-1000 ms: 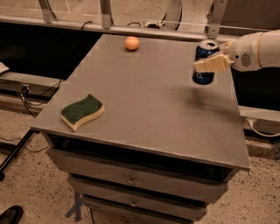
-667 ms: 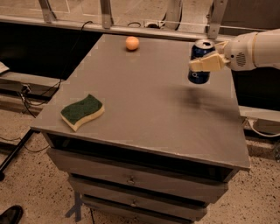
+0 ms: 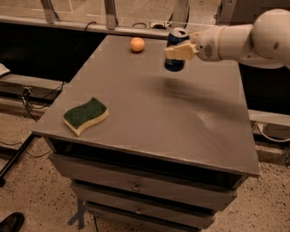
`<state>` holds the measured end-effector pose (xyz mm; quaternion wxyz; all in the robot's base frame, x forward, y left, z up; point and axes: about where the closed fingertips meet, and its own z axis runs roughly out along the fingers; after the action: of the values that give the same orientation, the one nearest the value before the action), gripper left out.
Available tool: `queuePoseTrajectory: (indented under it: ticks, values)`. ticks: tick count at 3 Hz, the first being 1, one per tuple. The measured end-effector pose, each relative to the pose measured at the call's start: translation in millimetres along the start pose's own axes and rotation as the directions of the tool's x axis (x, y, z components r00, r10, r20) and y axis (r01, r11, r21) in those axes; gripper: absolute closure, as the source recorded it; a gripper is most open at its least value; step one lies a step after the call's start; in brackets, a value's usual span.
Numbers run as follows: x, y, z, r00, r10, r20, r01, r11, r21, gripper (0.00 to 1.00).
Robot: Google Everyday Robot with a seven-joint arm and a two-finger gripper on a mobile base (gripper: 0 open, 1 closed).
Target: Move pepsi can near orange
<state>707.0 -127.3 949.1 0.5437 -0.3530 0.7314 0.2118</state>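
The robot's gripper will release the pepsi can upright on the grey table (image 3: 152, 54), close beside the orange and near the table's far edge.
The pepsi can (image 3: 175, 63), dark blue with a silver top, hangs upright above the far part of the grey table (image 3: 149, 104). My gripper (image 3: 180, 50) reaches in from the right and is shut on the can around its upper half. The orange (image 3: 137, 44), small and round, lies on the table near the far edge, a short way to the left of the can and a little farther back.
A green-and-yellow sponge (image 3: 85, 116) lies near the table's front left corner. The table stands on a drawer cabinet (image 3: 136, 186). Cables (image 3: 27, 97) run along the floor at left. A rail and posts (image 3: 108, 13) stand behind the table.
My gripper has carried the can to the left, closer to the orange. The orange and the sponge have not moved.
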Motion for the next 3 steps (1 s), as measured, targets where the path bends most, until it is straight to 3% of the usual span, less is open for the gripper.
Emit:
queuePoseTrajectory:
  ticks: [1, 3]
  values:
    - [-14.5, -9.6, 52.2, 0.999, 0.016, 0.036, -0.017, 0.9992, 0.037, 1.0]
    - [-15.9, -50.0, 129.1, 0.995, 0.09, 0.042, -0.094, 0.9907, 0.099, 1.0]
